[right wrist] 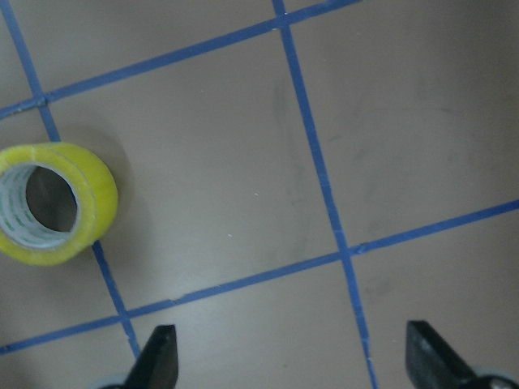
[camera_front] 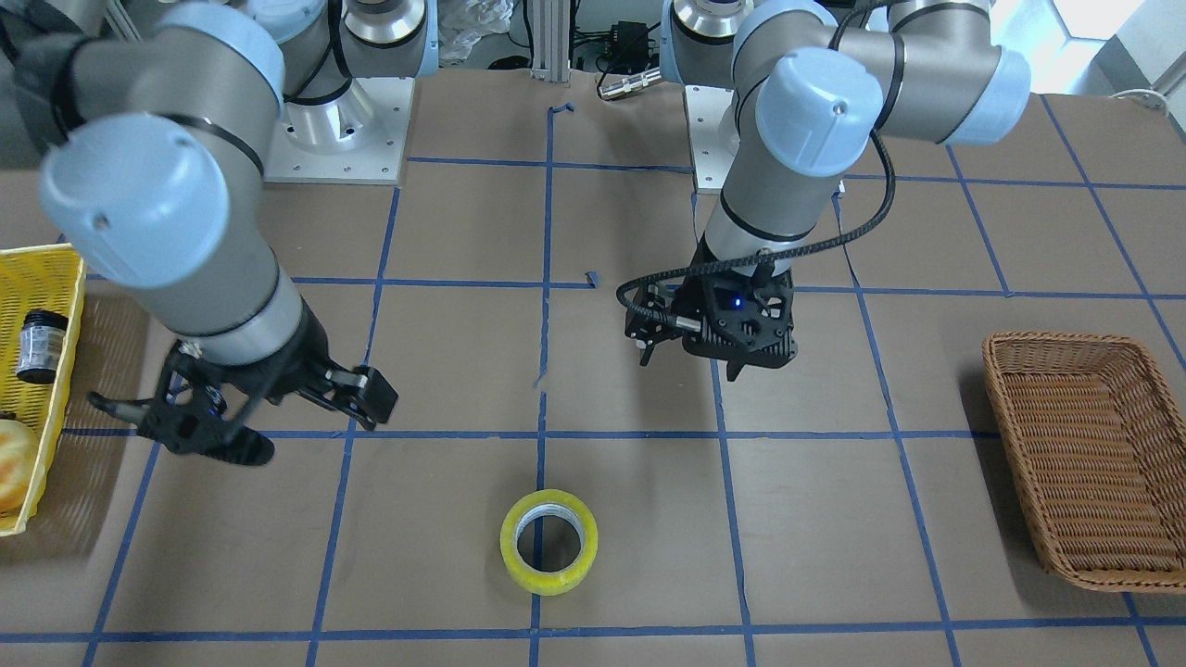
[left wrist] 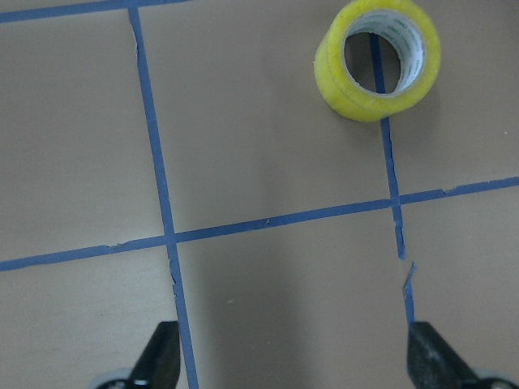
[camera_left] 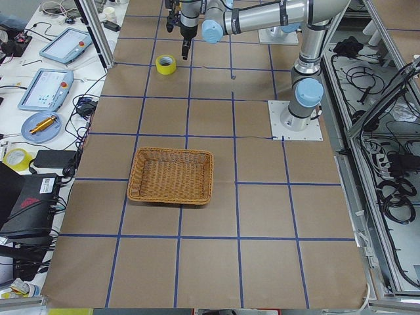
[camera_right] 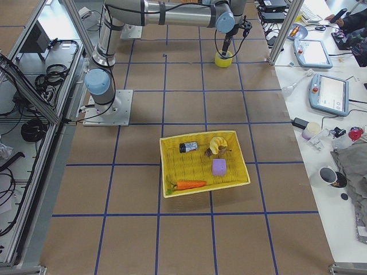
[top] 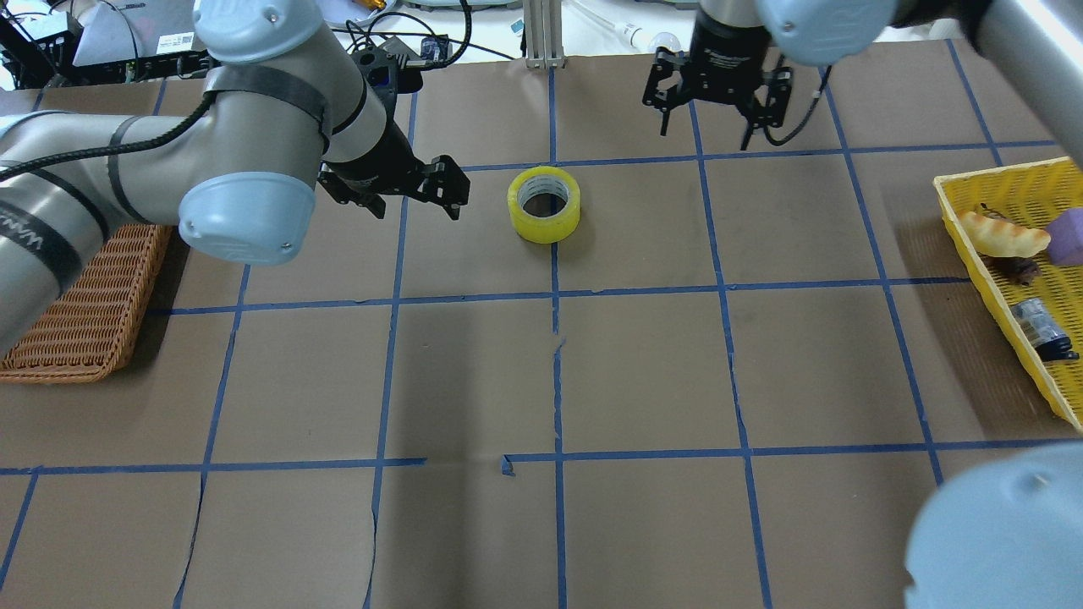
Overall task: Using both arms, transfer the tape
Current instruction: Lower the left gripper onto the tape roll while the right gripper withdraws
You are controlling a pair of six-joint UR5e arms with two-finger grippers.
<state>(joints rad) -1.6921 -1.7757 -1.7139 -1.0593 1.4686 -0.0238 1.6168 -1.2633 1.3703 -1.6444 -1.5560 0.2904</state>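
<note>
The yellow tape roll is the next thing for my left gripper to go to. It should close on the roll's side (camera_front: 589, 539) (left wrist: 333, 61) nearest the brown wicker basket.
The yellow tape roll (top: 544, 204) with its white core lies flat on the brown table, on a blue grid line; it also shows in the front view (camera_front: 548, 542). My left gripper (top: 415, 199) is open and empty, just left of the roll and apart from it. In the left wrist view the roll (left wrist: 379, 58) lies ahead and to the right of the spread fingers (left wrist: 158, 361). My right gripper (top: 706, 131) is open and empty, hanging to the right of the roll and farther back. In the right wrist view the roll (right wrist: 53, 203) is at the left edge.
A brown wicker basket (top: 85, 313) stands on the table at my left, empty in the left side view (camera_left: 172, 175). A yellow basket (top: 986, 279) at my right holds bread, a purple block, a dark bottle and a carrot (camera_right: 189, 184).
</note>
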